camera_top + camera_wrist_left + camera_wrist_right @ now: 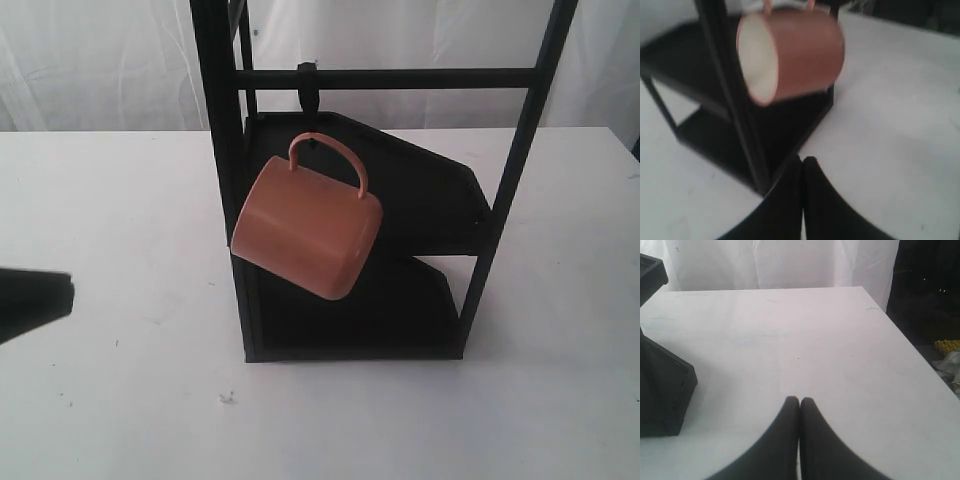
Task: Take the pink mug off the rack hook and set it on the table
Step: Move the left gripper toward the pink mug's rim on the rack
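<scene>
Next, my left gripper goes to the pink mug's rim (243,230) (776,80) and closes there, low on the side facing away from the rack's shelves.
The pink mug (306,230) hangs tilted by its loop handle from the small black rack hook (308,90), which is clamped on the crossbar of the black rack (225,180). In the left wrist view the mug (800,55) shows its cream inside, above and ahead of my left gripper (803,161), which is shut and empty, a short way from the rack's front post. In the exterior view the left gripper (66,290) enters at the left edge, well above the table (120,400). My right gripper (799,401) is shut and empty over bare tabletop, out of the exterior view.
The rack's two slanted black shelves (430,200) sit behind and under the mug. The rack's base corner (665,390) lies beside the right gripper. The table's edge (910,340) runs along a dark gap with clutter beyond it. A white curtain (100,60) hangs behind.
</scene>
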Robot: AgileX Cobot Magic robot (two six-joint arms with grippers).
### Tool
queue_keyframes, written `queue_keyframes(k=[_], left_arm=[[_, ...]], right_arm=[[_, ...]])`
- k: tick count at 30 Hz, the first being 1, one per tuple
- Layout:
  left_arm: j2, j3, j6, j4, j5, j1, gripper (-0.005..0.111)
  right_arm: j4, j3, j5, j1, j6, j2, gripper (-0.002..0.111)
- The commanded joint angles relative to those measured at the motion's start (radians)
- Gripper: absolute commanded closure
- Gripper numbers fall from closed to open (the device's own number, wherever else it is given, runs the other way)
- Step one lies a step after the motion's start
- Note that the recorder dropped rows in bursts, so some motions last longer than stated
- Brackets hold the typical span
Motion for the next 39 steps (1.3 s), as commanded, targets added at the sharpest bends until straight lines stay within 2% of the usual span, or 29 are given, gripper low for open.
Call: queue_keyframes(k=[1, 5, 11, 20, 25, 29, 31, 33, 35, 39], left_arm=[[0.017, -0.002, 0.304, -0.281, -0.009, -0.007, 0.107], [0.061, -0.002, 0.443, -0.289, -0.006, -0.070, 0.107], [0.106, -0.002, 0.635, -0.259, -0.060, -0.221, 0.107], [0.191, -0.002, 0.670, -0.235, -0.372, -0.347, 0.105], [0.266, -0.002, 0.675, -0.329, -0.425, -0.393, 0.083], [0.290, -0.002, 0.777, -0.439, -0.427, -0.401, 0.063], [0.305, -0.002, 0.893, -0.518, -0.398, -0.401, 0.058], [0.343, -0.008, 0.894, -0.520, -0.298, -0.401, 0.058], [0.386, -0.029, 0.894, -0.520, -0.253, -0.401, 0.058], [0.460, -0.138, 0.894, -0.529, -0.478, -0.401, 0.058]], right_arm=[[0.004, 0.001, -0.009, -0.005, 0.001, 0.001, 0.108], [0.004, 0.001, -0.009, -0.005, 0.001, 0.001, 0.108], [0.004, 0.001, -0.009, -0.005, 0.001, 0.001, 0.108], [0.004, 0.001, -0.009, -0.005, 0.001, 0.001, 0.108], [0.004, 0.001, -0.009, -0.005, 0.001, 0.001, 0.108], [0.004, 0.001, -0.009, -0.005, 0.001, 0.001, 0.108], [0.004, 0.001, -0.009, -0.005, 0.001, 0.001, 0.108], [0.004, 0.001, -0.009, -0.005, 0.001, 0.001, 0.108], [0.004, 0.001, -0.009, -0.005, 0.001, 0.001, 0.108], [0.004, 0.001, -0.009, -0.005, 0.001, 0.001, 0.108]])
